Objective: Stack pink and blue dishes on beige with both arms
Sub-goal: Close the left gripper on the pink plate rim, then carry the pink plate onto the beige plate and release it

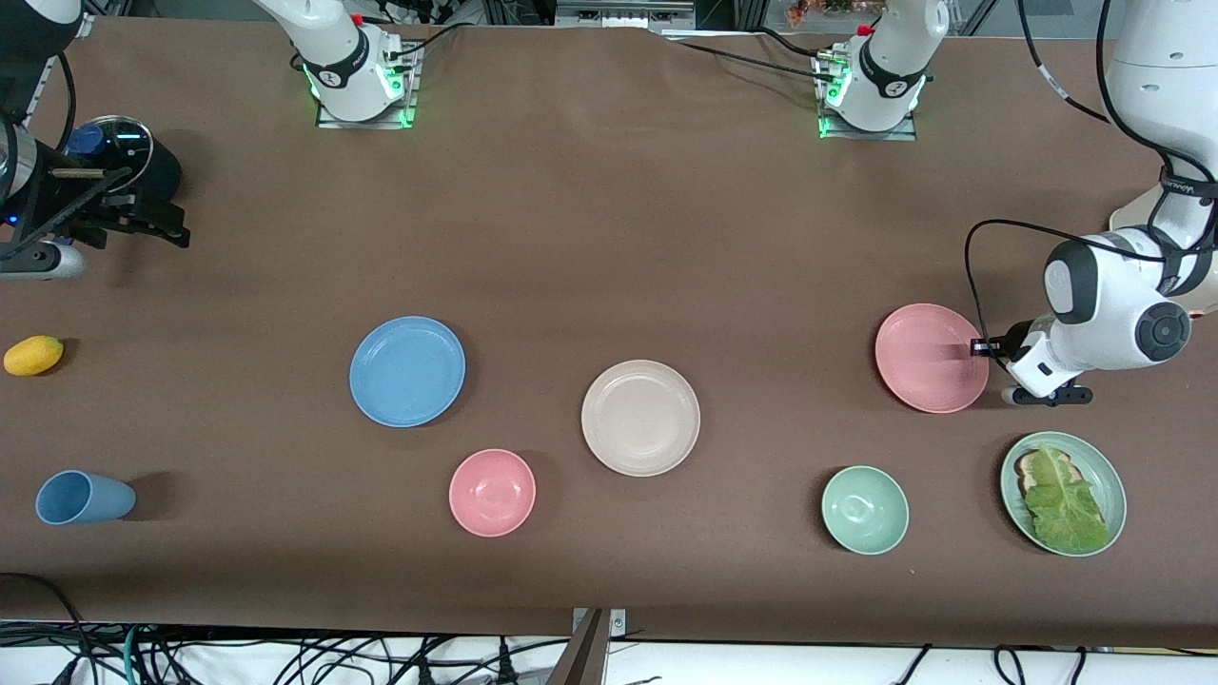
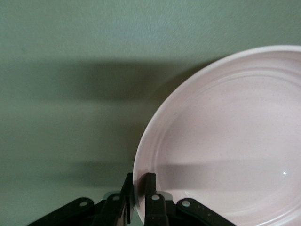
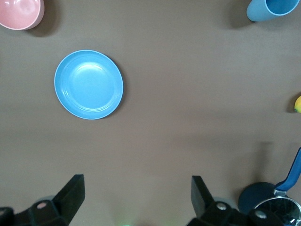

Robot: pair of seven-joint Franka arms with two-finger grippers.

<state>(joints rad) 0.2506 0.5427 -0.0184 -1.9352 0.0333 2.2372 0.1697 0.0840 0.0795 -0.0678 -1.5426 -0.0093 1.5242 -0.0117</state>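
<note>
The pink plate, which still lies flat on the table, will be released by my left gripper squarely on top of the beige plate [image 1: 640, 418], between the blue plate and the pale green bowl.
The pink plate [image 1: 931, 358] lies flat toward the left arm's end of the table. My left gripper [image 1: 980, 348] is shut on its rim at the edge nearest that end. In the left wrist view the two fingers [image 2: 149, 188] pinch the rim of the pink plate [image 2: 225, 141], one inside the plate and one outside, at my left gripper [image 2: 138, 188]. The beige plate [image 1: 640, 417] sits mid-table. The blue plate [image 1: 407, 371] lies toward the right arm's end and shows in the right wrist view as well [image 3: 88, 84]. My right gripper [image 1: 157, 221] [image 3: 136, 193] hangs open and holds nothing at that end of the table.
A pink bowl [image 1: 492, 492], a pale green bowl [image 1: 864, 509] and a green plate with lettuce on bread [image 1: 1063, 492] lie nearer the front camera. A blue cup [image 1: 84, 498] on its side, a lemon [image 1: 33, 355] and a lidded black pot [image 1: 128, 152] sit at the right arm's end.
</note>
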